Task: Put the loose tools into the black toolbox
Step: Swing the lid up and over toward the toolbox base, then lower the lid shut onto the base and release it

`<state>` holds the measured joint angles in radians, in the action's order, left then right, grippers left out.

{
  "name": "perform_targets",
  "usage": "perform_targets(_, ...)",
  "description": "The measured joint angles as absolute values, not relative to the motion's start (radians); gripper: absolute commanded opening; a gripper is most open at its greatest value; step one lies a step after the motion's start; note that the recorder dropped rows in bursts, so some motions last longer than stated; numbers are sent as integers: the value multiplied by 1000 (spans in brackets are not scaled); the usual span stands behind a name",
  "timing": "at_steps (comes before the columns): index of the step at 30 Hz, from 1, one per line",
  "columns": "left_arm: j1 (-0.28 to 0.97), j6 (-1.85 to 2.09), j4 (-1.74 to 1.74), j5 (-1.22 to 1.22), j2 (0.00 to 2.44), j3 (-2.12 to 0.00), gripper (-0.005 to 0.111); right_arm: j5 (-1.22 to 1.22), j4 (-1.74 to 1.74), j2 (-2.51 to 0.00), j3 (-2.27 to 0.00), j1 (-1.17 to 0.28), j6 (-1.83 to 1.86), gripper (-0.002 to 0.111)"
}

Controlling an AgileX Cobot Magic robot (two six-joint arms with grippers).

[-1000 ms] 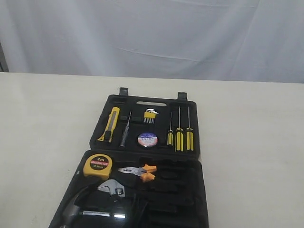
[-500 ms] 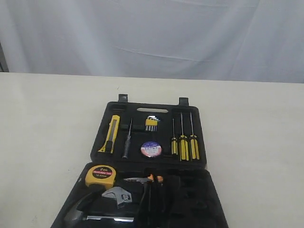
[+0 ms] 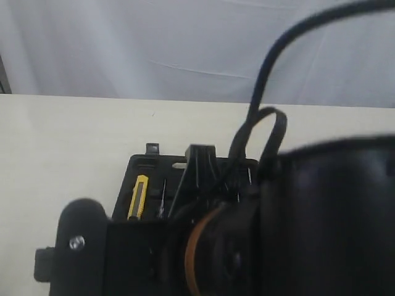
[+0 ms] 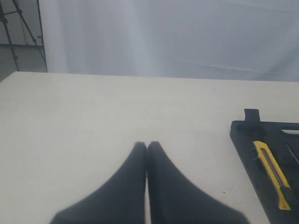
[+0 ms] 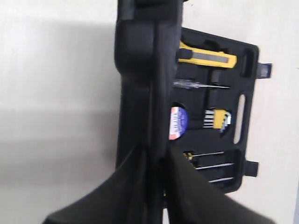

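Observation:
The toolbox's raised half is to end up folded shut. My right gripper will let go of it over the flat half holding the yellow-and-black utility knife (image 3: 190,165) (image 5: 237,116).
My right gripper (image 5: 156,151) is shut on the edge of one half of the black toolbox (image 5: 140,70), which stands raised on edge. The other half lies flat behind it. That flat half holds the yellow-and-black utility knife (image 5: 205,56) and the small tape roll (image 5: 177,122) with its blue-white label. In the exterior view only the knife (image 3: 138,197), the slim test pen, bits of the screwdriver shafts and a corner of the toolbox (image 3: 145,161) show. The tape measure and pliers are hidden. My left gripper (image 4: 146,145) is shut and empty over bare table, off the toolbox's (image 4: 243,135) knife (image 4: 271,172) side.
The right arm (image 3: 308,222) and its cable fill most of the exterior view. Yellow-handled screwdrivers (image 5: 210,165), a hex key set (image 5: 217,119) and a slim test pen (image 5: 196,85) sit in the flat half. A white curtain hangs behind the pale table.
The toolbox's near half has tipped up from lying flat to standing on edge. The right arm has swung in front of the exterior camera, hiding the tape measure and pliers.

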<state>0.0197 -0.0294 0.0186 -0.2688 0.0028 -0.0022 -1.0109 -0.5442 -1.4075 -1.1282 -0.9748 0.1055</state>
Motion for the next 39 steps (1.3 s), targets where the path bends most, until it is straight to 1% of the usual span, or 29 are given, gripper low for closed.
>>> perform_targets(3, 20, -29, 19, -269, 3, -2, 0, -1006, -536, -1407, -1173, -914, 165, -1)
perform_targets(8, 20, -29, 19, -269, 3, -2, 0, -965, -525, -1434, -1226, -772, 271, -1)
perform_targets(16, 20, -29, 19, -269, 3, -2, 0, -864, -505, -1565, -1348, -546, 404, -1)
perform_targets(23, 20, -29, 19, -269, 3, -2, 0, -754, -463, -1698, -1464, -425, 487, -1)
perform_targets(26, 20, -29, 19, -269, 3, -2, 0, -725, -365, -1739, -1506, -381, 598, -1)
perform_targets(33, 20, -29, 19, -269, 3, -2, 0, -739, -270, -1774, -1567, -344, 697, -1)
perform_targets(35, 20, -29, 19, -269, 3, -2, 0, -717, -210, -1812, -1601, -306, 760, -1)
perform_targets(39, 20, -29, 19, -269, 3, -2, 0, -593, -100, -1939, -1660, -202, 878, -1)
